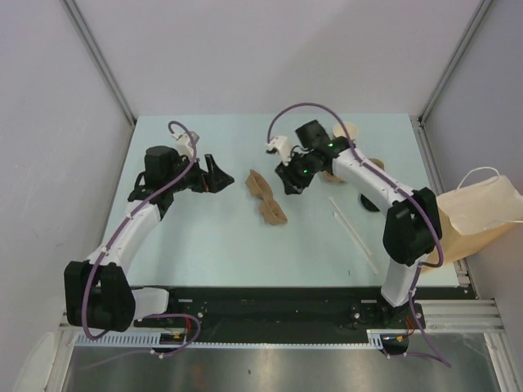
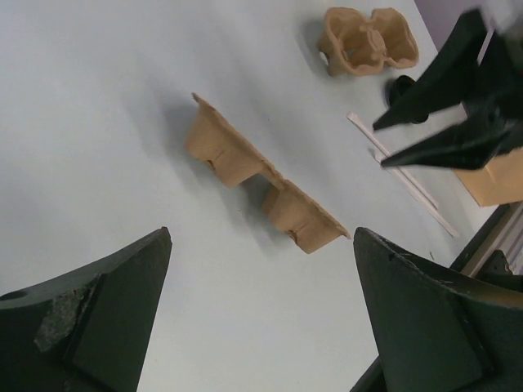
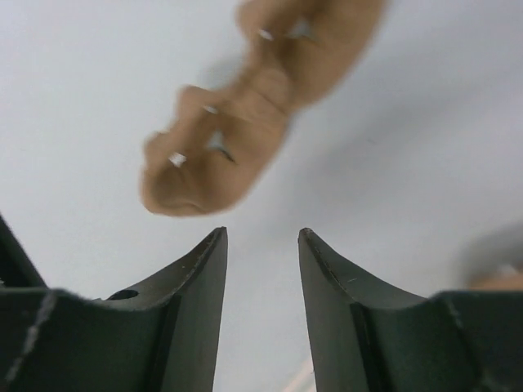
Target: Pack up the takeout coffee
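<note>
My left gripper is going to close on the rim of the far half point(image 1: 264, 187) point(image 2: 248, 145) of the brown cardboard carrier, near the carrier's narrow middle.
A flat brown cardboard carrier point(image 1: 267, 197) point(image 2: 265, 189) point(image 3: 237, 139) lies mid-table between my two grippers. My left gripper point(image 1: 216, 175) point(image 2: 261, 237) stands wide open to its left, with only bare table between the fingers. My right gripper point(image 1: 288, 182) point(image 3: 261, 233) point(image 2: 380, 144) hovers open just right of the carrier, holding nothing. Behind the right wrist, a tan paper cup point(image 1: 349, 131) is partly hidden. A black lid point(image 1: 369, 202) point(image 2: 399, 86) peeks out from under the right arm.
A second moulded carrier point(image 2: 368, 41) point(image 1: 331, 173) sits under the right arm. Two thin white stirrers point(image 1: 351, 229) point(image 2: 409, 184) lie on the right. A tall brown paper bag point(image 1: 478, 214) with white handles hangs off the table's right edge.
</note>
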